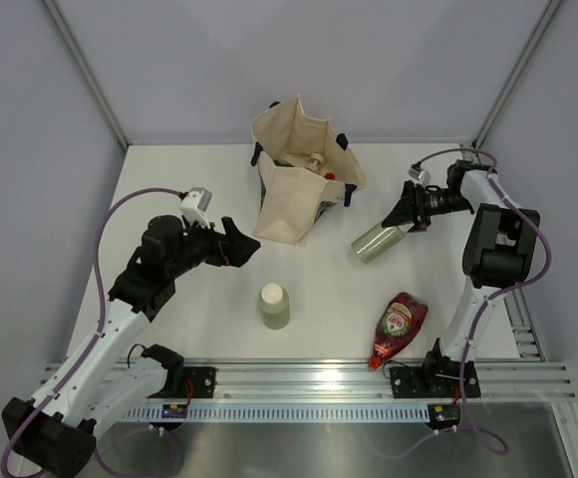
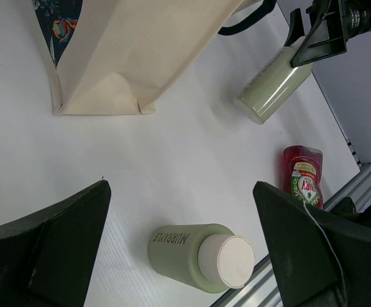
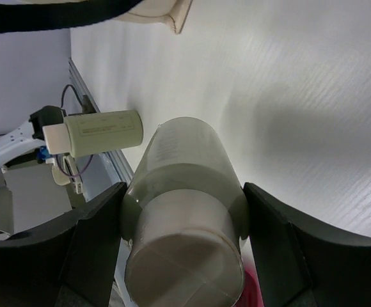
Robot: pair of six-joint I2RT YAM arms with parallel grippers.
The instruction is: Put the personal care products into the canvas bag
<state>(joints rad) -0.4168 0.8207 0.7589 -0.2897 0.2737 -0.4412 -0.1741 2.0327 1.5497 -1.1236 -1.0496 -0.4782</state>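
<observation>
I should use my right gripper to set the sage-green cylinder down inside the canvas bag (image 1: 332, 170), beside the red cap.
The canvas bag (image 1: 287, 199) stands at the back centre with its mouth open, and several bottles (image 1: 313, 162) show inside. My right gripper (image 1: 401, 215) is shut on the cap end of a pale sage-green cylinder (image 1: 377, 242), which hangs tilted low over the table to the right of the bag; in the right wrist view that cylinder (image 3: 184, 185) fills the gap between the fingers (image 3: 99, 243). A second sage cylinder (image 1: 275, 305) stands upright in front of the bag. My left gripper (image 1: 237, 244) is open above and to the left of it, and this cylinder (image 2: 185, 252) shows below the gap. A flat dark-red bottle (image 1: 397, 327) lies at the front right.
The metal rail (image 1: 309, 378) with both arm bases runs along the near edge. Grey walls close off the back and sides. The bag's dark handles (image 1: 347, 195) hang over its left and right sides, the right one close to the held cylinder.
</observation>
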